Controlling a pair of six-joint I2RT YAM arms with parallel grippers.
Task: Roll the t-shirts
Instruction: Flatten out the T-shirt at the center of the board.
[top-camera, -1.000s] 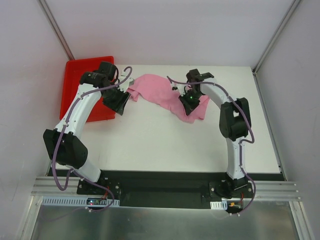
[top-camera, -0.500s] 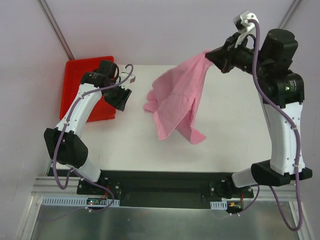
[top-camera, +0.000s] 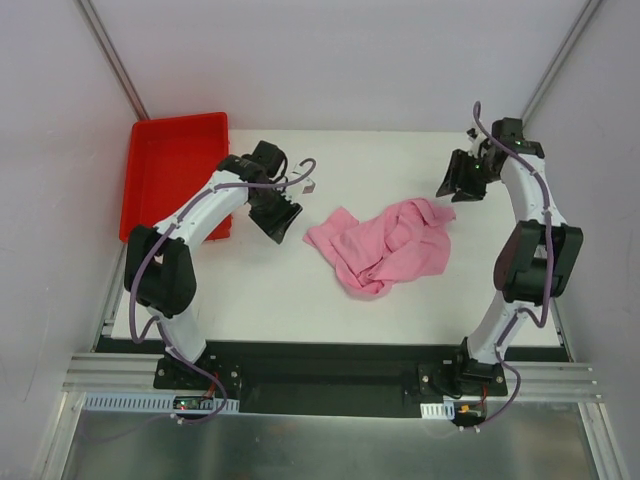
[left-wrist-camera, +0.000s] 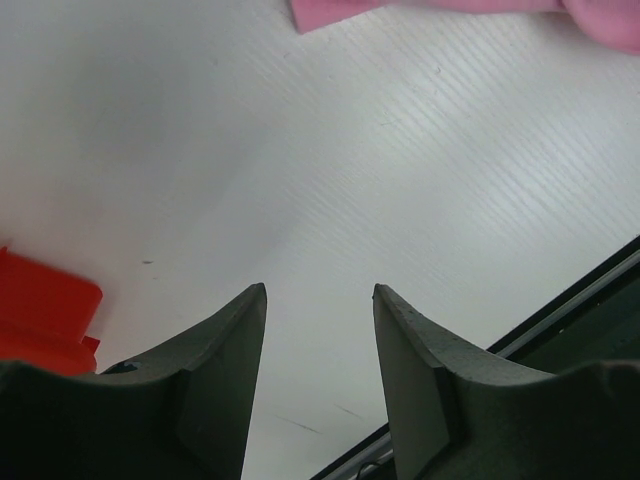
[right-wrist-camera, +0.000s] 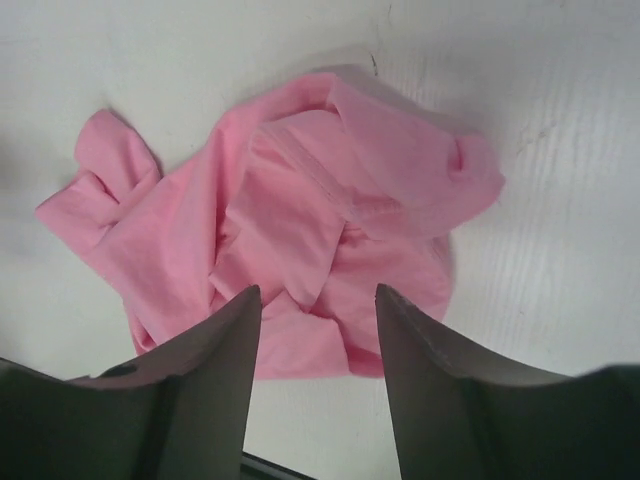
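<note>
The light-pink t-shirt's corner (top-camera: 309, 236) (left-wrist-camera: 304, 24) nearest the red tray is the next place my left gripper needs to go to and close.
The light-pink t-shirt (top-camera: 380, 245) lies crumpled in a heap on the white table, right of centre. My right gripper (top-camera: 455, 185) hovers just past its far right corner, open and holding nothing. In the right wrist view the t-shirt (right-wrist-camera: 290, 200) fills the middle, beyond the parted fingertips of the right gripper (right-wrist-camera: 318, 290). My left gripper (top-camera: 280, 222) stands open a short way left of the heap. Between the spread fingers of the left gripper (left-wrist-camera: 320, 290) there is only bare table. A strip of the t-shirt (left-wrist-camera: 600, 15) shows along that view's top edge.
A red tray (top-camera: 175, 170) sits at the far left of the table, and its corner (left-wrist-camera: 40, 310) shows in the left wrist view. The table's dark front rail (left-wrist-camera: 600, 290) runs along the near side. Grey walls enclose the back and both sides.
My right gripper lifted the t-shirt high, then let it go and came down; the shirt now lies in a heap. My left arm swung right, away from the tray.
</note>
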